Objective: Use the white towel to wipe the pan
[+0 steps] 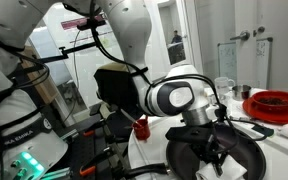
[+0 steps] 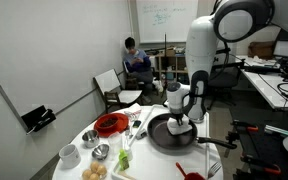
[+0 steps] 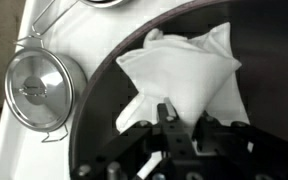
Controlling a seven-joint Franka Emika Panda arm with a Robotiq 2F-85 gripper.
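Note:
My gripper is going to let go of the white towel on the white table (image 1: 176, 118) between the dark pan and the red cup.
The white towel (image 3: 179, 62) lies crumpled inside the dark round pan (image 3: 102, 115) on the white table. In the wrist view my gripper (image 3: 187, 111) is down over the towel's near edge, with both fingers closed on a fold of the cloth. In both exterior views the gripper (image 1: 216, 140) (image 2: 180, 120) points straight down into the pan (image 1: 246, 160) (image 2: 162, 137). There the towel is mostly in plain sight around the fingers.
A small steel lidded pot (image 3: 42, 88) stands just outside the pan's rim. A red bowl (image 2: 109, 124) (image 1: 274, 102), small bowls (image 2: 70, 155), a red cup (image 1: 141, 126) and other utensils share the round table. Chairs and a seated person (image 2: 134, 58) are behind.

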